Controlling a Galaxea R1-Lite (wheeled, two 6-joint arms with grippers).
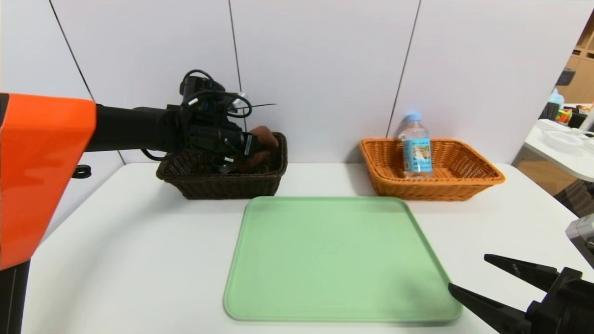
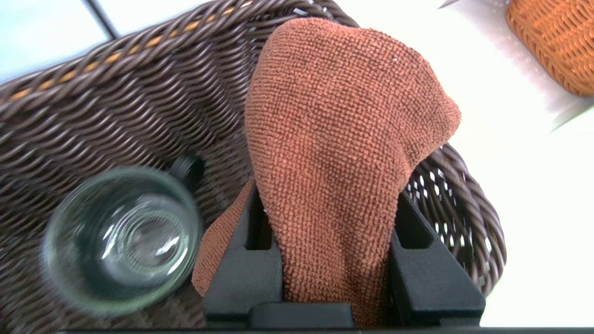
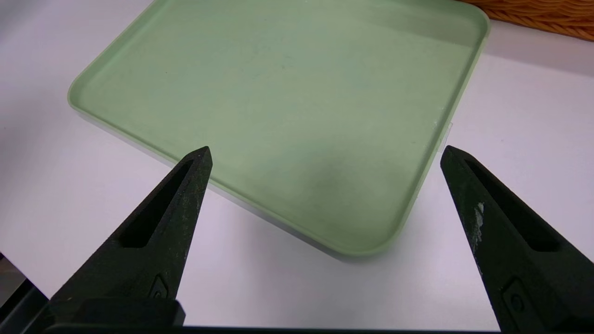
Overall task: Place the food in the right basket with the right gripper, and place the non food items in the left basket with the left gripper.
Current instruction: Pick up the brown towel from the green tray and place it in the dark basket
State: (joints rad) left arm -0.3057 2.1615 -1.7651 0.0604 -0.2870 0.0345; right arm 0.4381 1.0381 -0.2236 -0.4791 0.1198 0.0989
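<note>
My left gripper needs to let go of the rust-brown cloth in the dark brown basket's end [image 1: 271, 153] [image 2: 356, 195] nearest the orange basket.
My left gripper [image 1: 257, 149] hangs over the dark brown left basket [image 1: 222, 186], shut on a rust-brown cloth [image 1: 262, 136]. In the left wrist view the cloth [image 2: 343, 116] bulges out from between the fingers of the left gripper [image 2: 327, 192], above the basket's weave [image 2: 116, 93]. A clear glass [image 2: 120, 236] stands inside that basket beside the cloth. The orange right basket [image 1: 464, 182] holds an upright water bottle [image 1: 416, 148]. My right gripper [image 1: 467, 272] is open with nothing in it, low at the table's front right, near the tray's corner.
A pale green tray [image 1: 334, 260] with nothing on it lies mid-table in front of both baskets; its near corner [image 3: 371, 241] shows between the right gripper [image 3: 326, 149] fingers. A white wall stands close behind the baskets. Another table with clutter is at far right [image 1: 564, 139].
</note>
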